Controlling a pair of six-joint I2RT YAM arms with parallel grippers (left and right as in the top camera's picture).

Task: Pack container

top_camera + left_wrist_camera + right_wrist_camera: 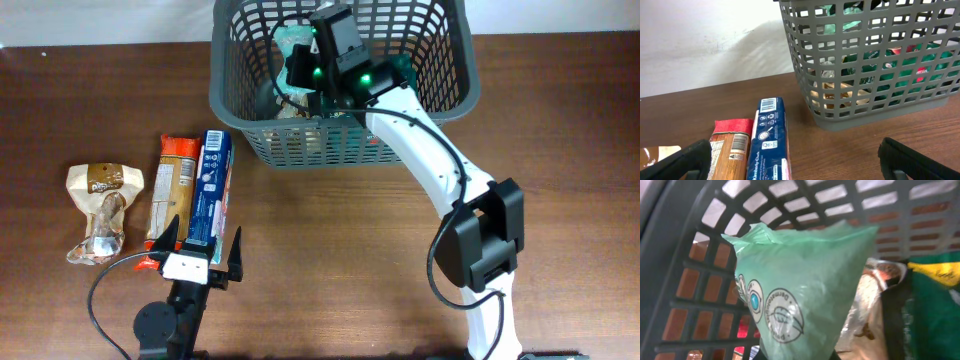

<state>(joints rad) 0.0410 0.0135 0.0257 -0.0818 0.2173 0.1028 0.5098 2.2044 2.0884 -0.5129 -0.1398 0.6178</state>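
My left gripper will next move over to the middle of the blue tissue packet [208,188] [769,146], which is beside the brown-and-orange packet, and grasp it there.
The dark grey lattice container [228,100] stands at the back middle of the table; it also shows in the left wrist view [805,75] and the right wrist view [695,265]. My right gripper [300,70] is down inside it, shut on a pale green packet [805,280] that it holds near the left wall. Its fingertips [800,356] are mostly hidden by the packet. Other packets lie in the container below. My left gripper [205,250] is open and empty, low over the near end of a blue tissue packet [210,185].
On the table left of the container lie the blue tissue packet [767,142], a brown-and-orange packet [172,190] right beside it, and a cream-and-brown packet [102,210] further left. The right arm reaches over the container's front rim.
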